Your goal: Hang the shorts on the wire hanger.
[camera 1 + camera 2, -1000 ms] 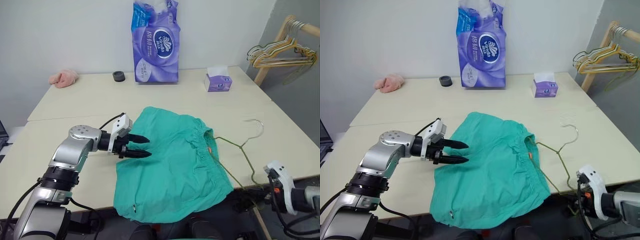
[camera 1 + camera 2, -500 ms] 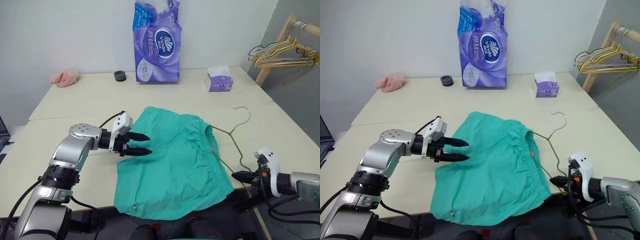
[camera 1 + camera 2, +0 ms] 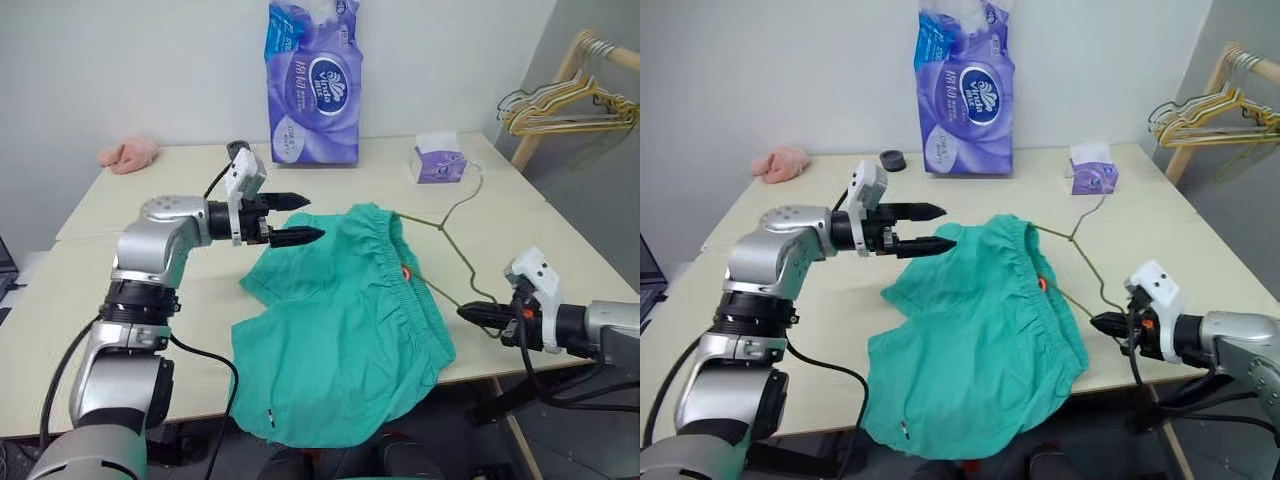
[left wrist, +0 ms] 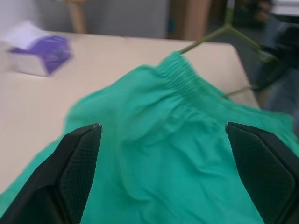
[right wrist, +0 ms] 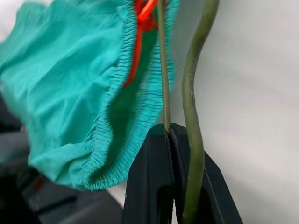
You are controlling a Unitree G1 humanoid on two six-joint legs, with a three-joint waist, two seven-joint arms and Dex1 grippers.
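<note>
Next, my right gripper releases the wire hanger across the far part of the teal-green shorts' waistband (image 3: 387,263), with one end inside.
The teal-green shorts (image 3: 345,320) lie on the table with their waistband side raised and bunched. The thin wire hanger (image 3: 452,245) passes into the waist opening (image 5: 140,51), and its hook points toward the tissue box. My right gripper (image 3: 468,312) is shut on the wire hanger's lower wire (image 5: 163,70) just right of the shorts. My left gripper (image 3: 312,218) is open above the far left part of the shorts, pointing right, with nothing between its fingers (image 4: 79,158).
A tall purple tissue pack (image 3: 312,85) and a small tissue box (image 3: 438,162) stand at the back of the table (image 3: 150,300). A pink cloth lump (image 3: 128,153) lies far left. A rack of hangers (image 3: 565,100) stands off the table's right side.
My left gripper rose off the shorts, moved toward the back and opened wider. My right gripper came up with the hanger, lifting the waistband and swinging the hook toward the tissue box.
</note>
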